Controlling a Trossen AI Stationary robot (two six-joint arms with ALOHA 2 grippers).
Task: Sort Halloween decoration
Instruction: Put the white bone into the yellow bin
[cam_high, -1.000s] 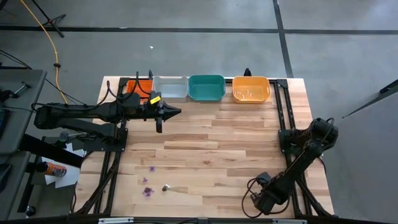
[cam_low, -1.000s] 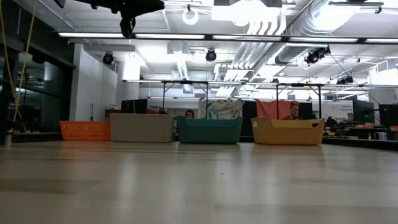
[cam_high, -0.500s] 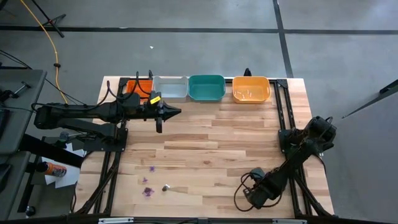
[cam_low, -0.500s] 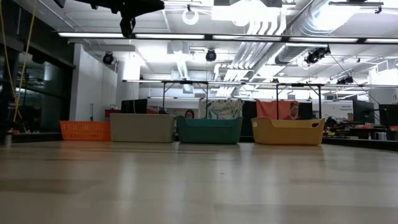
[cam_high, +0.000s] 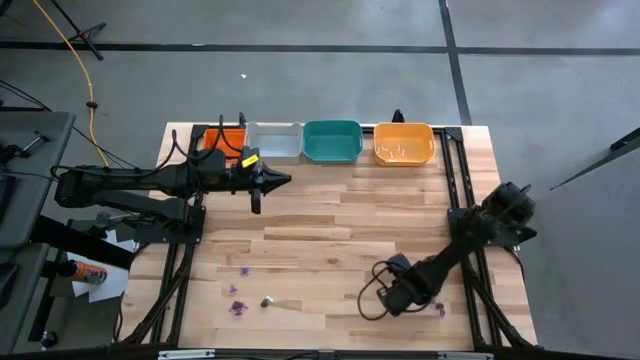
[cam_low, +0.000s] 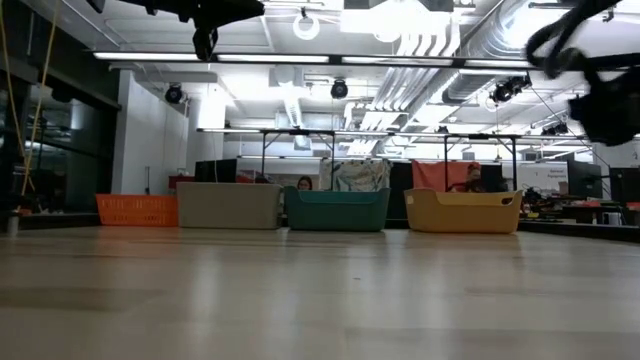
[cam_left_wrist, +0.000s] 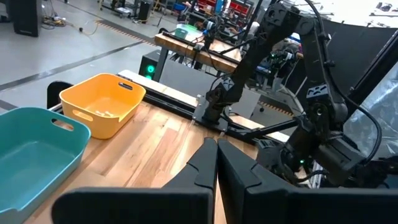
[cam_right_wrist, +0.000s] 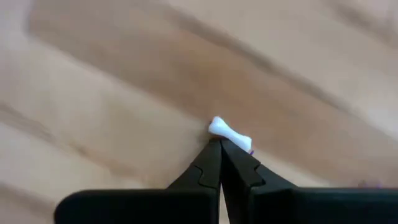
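Next, I let go of the white bone trinket with my right gripper on the near wood (cam_high: 402, 297) (cam_right_wrist: 239, 40) beside the purple trinket.
My right gripper (cam_high: 392, 299) points down over the near right part of the table, shut on a tiny white bone-shaped trinket (cam_right_wrist: 229, 132). Loose Halloween decoration lies on the wood. Purple trinkets (cam_high: 237, 308) and a dark one (cam_high: 266, 300) sit near the front left. Another purple trinket (cam_high: 438, 311) lies just right of my right gripper. My left gripper (cam_high: 286, 181) hangs shut and empty, high over the far left of the table (cam_high: 330, 230), in front of the trays; its shut fingers (cam_left_wrist: 216, 148) point level across the table. My right gripper pinches the white bone trinket by one end (cam_right_wrist: 219, 130) between its two fingertips, coming from above and pointing down. The bone juts out past the tips and lies crosswise to the fingers. A speck of purple (cam_right_wrist: 250, 151) shows beside the tips; what it is cannot be told.
Four trays stand in a row along the far edge: red (cam_high: 225, 140), grey (cam_high: 273, 140), green (cam_high: 332, 140) and orange (cam_high: 404, 142), the last holding a few pale bits. Black frame rails run down both table sides. The middle of the table is bare wood.
My right gripper has swung along the near edge toward the table's left, turning as it went and staying shut. A purple trinket now shows where the gripper stood before. The arm has come into the low view at the upper right.
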